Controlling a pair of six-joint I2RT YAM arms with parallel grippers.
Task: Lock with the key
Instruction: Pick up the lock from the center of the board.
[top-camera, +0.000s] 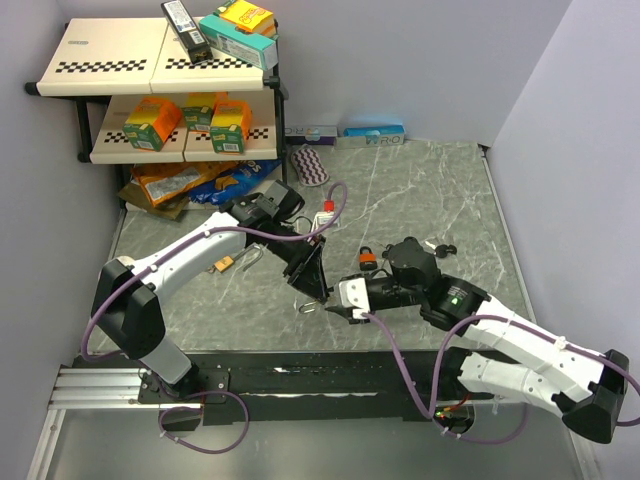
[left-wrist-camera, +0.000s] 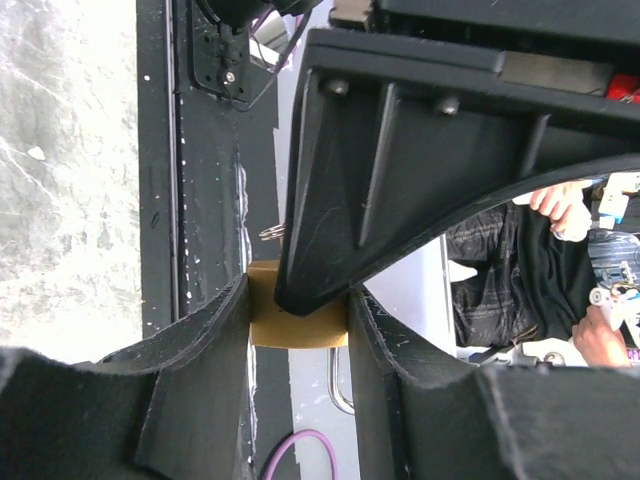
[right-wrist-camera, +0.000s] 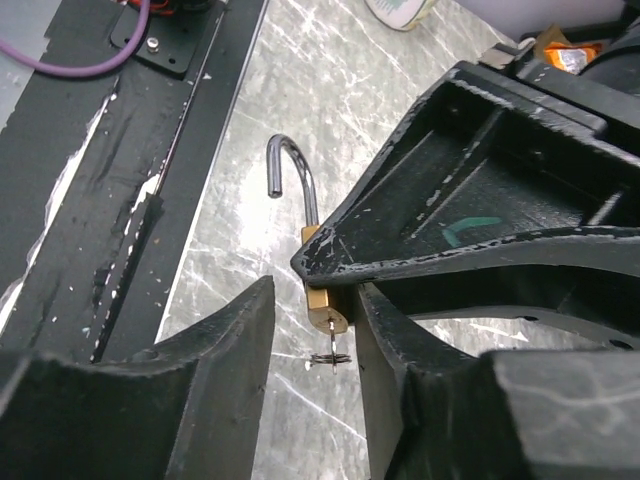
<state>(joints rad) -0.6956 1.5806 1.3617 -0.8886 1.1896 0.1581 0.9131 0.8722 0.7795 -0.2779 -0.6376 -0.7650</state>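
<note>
The padlock's body has my left gripper lying across it near the key, so my right gripper needs to hold the padlock while my left gripper takes the shackle end (right-wrist-camera: 310, 228).
A small brass padlock (right-wrist-camera: 322, 305) with its steel shackle (right-wrist-camera: 290, 165) swung open is held above the table. My left gripper (left-wrist-camera: 298, 330) is shut on the padlock's body (left-wrist-camera: 295, 322); its shackle (left-wrist-camera: 338, 385) shows below. A key (right-wrist-camera: 330, 355) with a small ring sticks out of the padlock's bottom. My right gripper (right-wrist-camera: 315, 330) is open, its fingers on either side of the key and the padlock's lower end, not closed on them. In the top view both grippers meet at mid table, the left (top-camera: 315, 285) and the right (top-camera: 345, 300).
An orange padlock (top-camera: 368, 257) and loose keys (top-camera: 440, 247) lie behind the right arm. Another padlock (top-camera: 235, 262) lies under the left arm. A shelf (top-camera: 150, 80) with boxes stands at the back left, with snack bags (top-camera: 190, 185) below. A black rail (top-camera: 300, 370) runs along the near edge.
</note>
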